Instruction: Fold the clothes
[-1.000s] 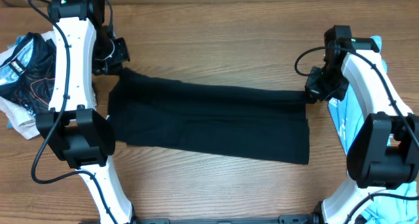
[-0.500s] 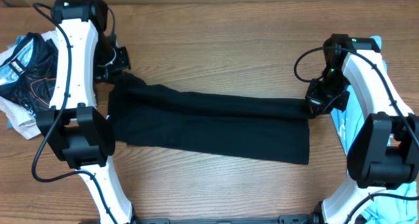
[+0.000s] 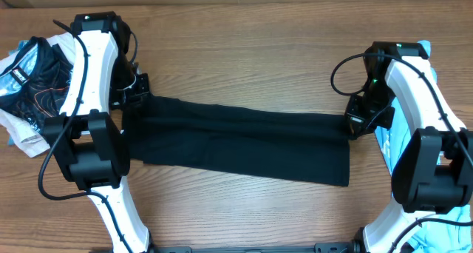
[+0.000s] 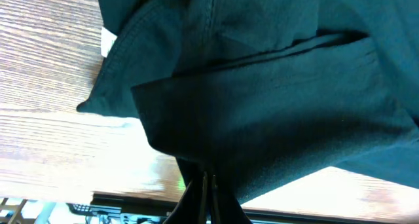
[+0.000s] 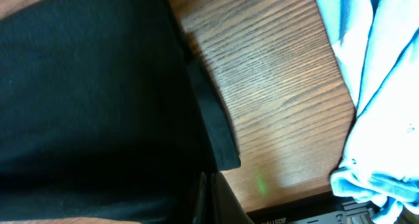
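Next, my right gripper releases the black T-shirt's far corner on its near corner (image 3: 344, 180) (image 5: 227, 161) next to the light blue tee.
A large plain black T-shirt (image 3: 236, 142) lies as a long band across the middle of the table. My left gripper (image 3: 137, 90) is shut on its far left corner, and the pinched cloth (image 4: 275, 86) bunches over the closed left fingers (image 4: 206, 181). At the shirt's far right corner my right gripper (image 3: 355, 122) is also shut on the fabric. There the black edge (image 5: 85, 99) runs into the closed fingers (image 5: 208, 181). A light blue tee (image 3: 388, 138) lies under the right arm and also fills the right side of the right wrist view (image 5: 380, 86).
A crumpled heap of dark and white printed clothes (image 3: 26, 75) sits at the far left edge beside the left arm. Bare wooden table (image 3: 244, 53) stretches behind the black shirt, and a narrower strip (image 3: 244, 216) lies in front of it.
Both grippers have come toward the near side, carrying the shirt's far edge with them. The raised fold at the left corner has dropped flatter onto the shirt.
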Available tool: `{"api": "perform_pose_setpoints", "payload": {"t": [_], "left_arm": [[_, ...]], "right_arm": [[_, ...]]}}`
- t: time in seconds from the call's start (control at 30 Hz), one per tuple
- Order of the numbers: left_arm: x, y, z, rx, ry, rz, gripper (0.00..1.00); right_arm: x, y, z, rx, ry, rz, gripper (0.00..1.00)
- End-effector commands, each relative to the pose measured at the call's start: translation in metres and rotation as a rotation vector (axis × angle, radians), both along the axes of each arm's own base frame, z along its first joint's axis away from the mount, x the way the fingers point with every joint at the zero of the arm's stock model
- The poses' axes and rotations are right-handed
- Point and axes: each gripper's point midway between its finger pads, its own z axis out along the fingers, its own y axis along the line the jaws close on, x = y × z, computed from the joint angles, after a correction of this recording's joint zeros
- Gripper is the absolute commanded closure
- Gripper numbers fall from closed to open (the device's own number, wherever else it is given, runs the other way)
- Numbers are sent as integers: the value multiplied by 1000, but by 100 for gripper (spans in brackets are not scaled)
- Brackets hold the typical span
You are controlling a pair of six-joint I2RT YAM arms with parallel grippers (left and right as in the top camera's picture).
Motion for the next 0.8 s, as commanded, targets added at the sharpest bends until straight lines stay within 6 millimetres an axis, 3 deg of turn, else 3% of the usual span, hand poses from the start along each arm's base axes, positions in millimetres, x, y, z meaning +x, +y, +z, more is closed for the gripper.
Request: {"api": "perform_pose_setpoints", "payload": {"t": [0.0, 0.33, 0.43, 0.77], "left_arm": [[-8, 5, 6, 17, 1, -24, 96], [-34, 10, -13, 46, 116, -35, 96], [-38, 20, -15, 106, 136, -30, 96], [-40, 26, -15, 164, 144, 7, 96]], "right_arm": [[5, 7, 14, 2, -53, 30, 96], [-4, 15, 5, 9, -19, 78, 96], [-7, 15, 3, 10, -6, 78, 96], [-13, 14, 5, 9, 18, 86, 96]]}}
